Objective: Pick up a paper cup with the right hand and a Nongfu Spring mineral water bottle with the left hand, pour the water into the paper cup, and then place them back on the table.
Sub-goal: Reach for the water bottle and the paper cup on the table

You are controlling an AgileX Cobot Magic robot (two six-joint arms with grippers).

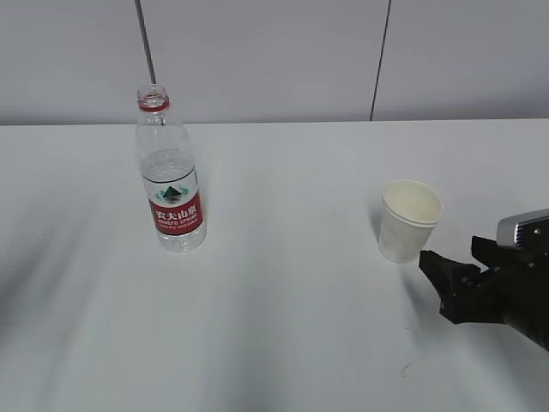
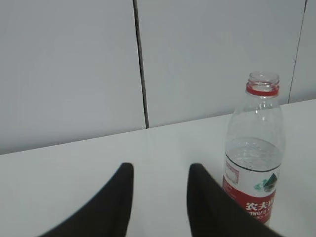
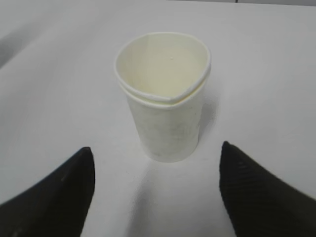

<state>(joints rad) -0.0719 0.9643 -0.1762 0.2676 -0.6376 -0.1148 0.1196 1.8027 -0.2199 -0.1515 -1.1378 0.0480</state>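
The paper cup is next for my right gripper, which should move to it and close on the middle of its side (image 1: 404,241) (image 3: 167,129), below the cup's dented rim.
The Nongfu Spring mineral water bottle (image 1: 171,176) stands upright and uncapped on the white table (image 1: 283,283) at the left, part full. It also shows in the left wrist view (image 2: 255,158), just right of the open, empty left gripper (image 2: 159,170). The left hand is out of the exterior view. The paper cup (image 1: 409,220) stands upright at the right, its rim a little dented. The right hand's gripper (image 1: 448,270) sits low just right of and nearer than the cup. In the right wrist view the cup (image 3: 164,94) stands ahead of the wide-open, empty right gripper (image 3: 157,153).
A grey panelled wall (image 1: 274,51) with dark vertical seams runs along the table's far edge. A small dark mark (image 1: 408,367) lies on the table near the front right. White tabletop spans between bottle and cup.
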